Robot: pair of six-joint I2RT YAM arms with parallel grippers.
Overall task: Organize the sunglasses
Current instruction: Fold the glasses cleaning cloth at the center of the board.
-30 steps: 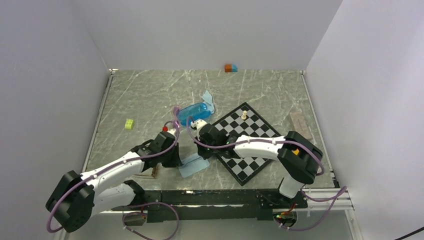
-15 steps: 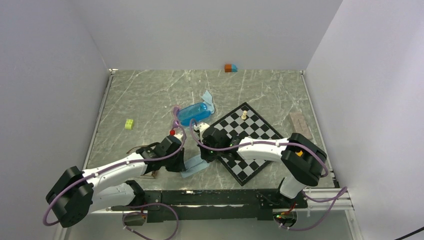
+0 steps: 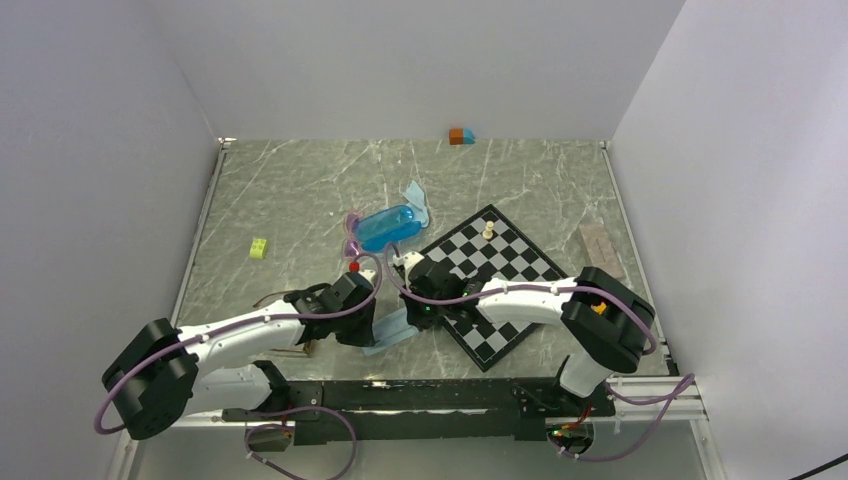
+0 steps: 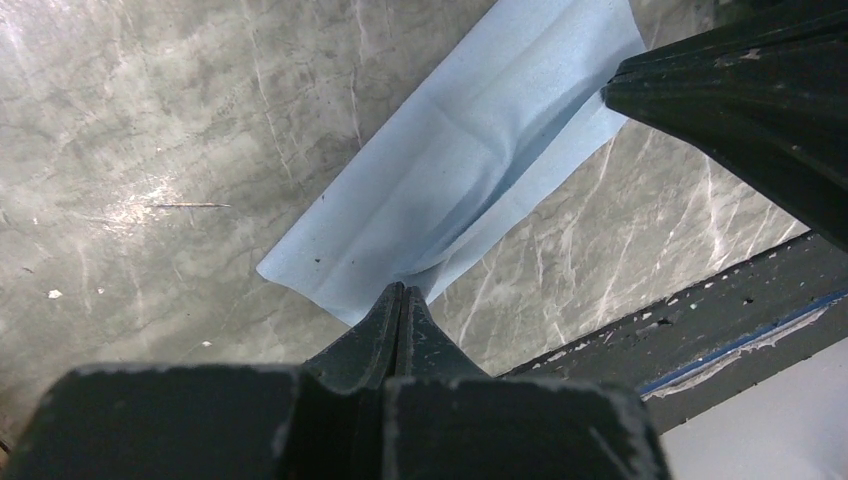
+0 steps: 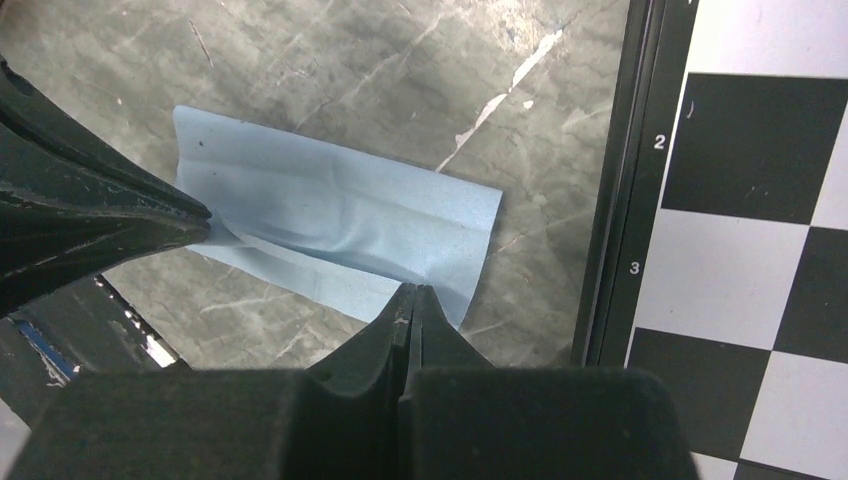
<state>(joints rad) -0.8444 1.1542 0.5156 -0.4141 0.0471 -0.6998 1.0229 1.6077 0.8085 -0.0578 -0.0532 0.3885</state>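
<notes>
The cloth's upper layer is bowing up short of the lower layer's edge, so next I open my left gripper, back it off and take the cloth by its short end [image 4: 306, 292].
A light-blue cloth [image 3: 393, 331] lies folded on the marble table between my two grippers. My left gripper [image 4: 401, 288] is shut on the cloth's near edge [image 4: 460, 170]. My right gripper [image 5: 412, 290] is shut on the same edge, near the cloth's right end. The small purple sunglasses [image 3: 351, 232] lie against the left end of the blue case [image 3: 388, 227], far from both grippers. The brown sunglasses [image 3: 296, 351] are mostly hidden under my left arm; a thin temple [image 3: 268, 297] shows beside it.
A chessboard [image 3: 500, 290] lies right of the cloth, its edge [image 5: 625, 200] close to my right gripper, with a white pawn [image 3: 488, 230] on it. A second light-blue cloth [image 3: 416, 196] lies behind the case. A green brick [image 3: 259, 248] lies at left, well back from the table's front rail [image 4: 700, 310].
Both grippers have moved toward the near edge and closer together. The cloth has come with them and now looks narrower and folded.
</notes>
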